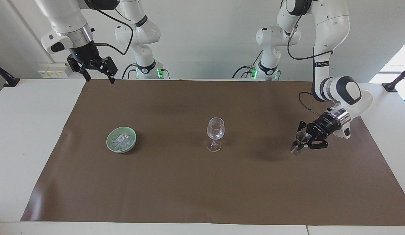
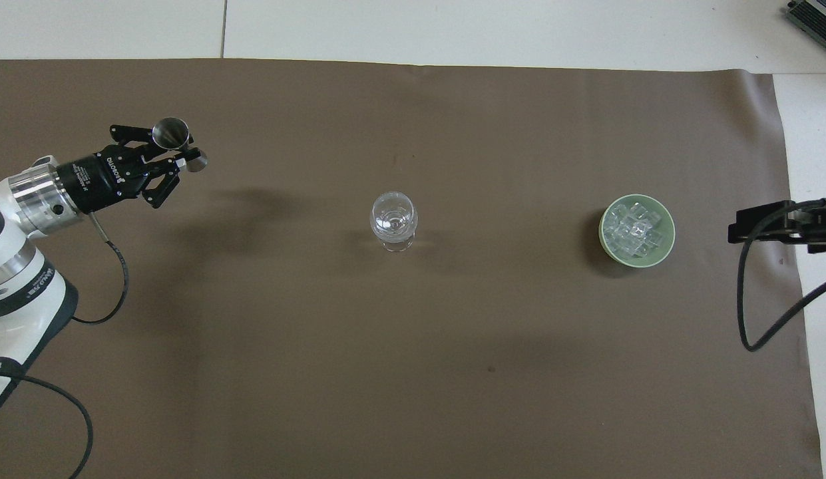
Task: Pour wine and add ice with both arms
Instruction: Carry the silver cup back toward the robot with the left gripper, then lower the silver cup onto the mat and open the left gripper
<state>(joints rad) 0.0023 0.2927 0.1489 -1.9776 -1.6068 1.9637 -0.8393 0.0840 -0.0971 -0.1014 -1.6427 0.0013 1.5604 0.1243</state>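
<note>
Next, my left gripper stands the steel jigger on the bare brown mat (image 2: 182,205) close by its fingertips, across from the wine glass. The jigger is now held well above the mat and still needs to be lowered.
A clear wine glass (image 1: 215,134) (image 2: 393,221) stands upright in the middle of the brown mat. A green bowl (image 1: 110,147) (image 2: 604,243) holds the ice (image 1: 122,140) (image 2: 632,230), toward the right arm's end. My left gripper (image 1: 303,142) (image 2: 175,149) is shut on a small steel jigger (image 1: 299,142) (image 2: 174,134) and holds it well above the mat, toward the left arm's end, well apart from the glass. My right gripper (image 1: 97,73) (image 2: 779,226) is raised and open, empty, over the mat's edge at the right arm's end. The right arm waits.
The brown mat (image 1: 189,182) covers most of the white table (image 1: 32,130). A black cable (image 2: 759,313) hangs from the right arm over the mat's edge.
</note>
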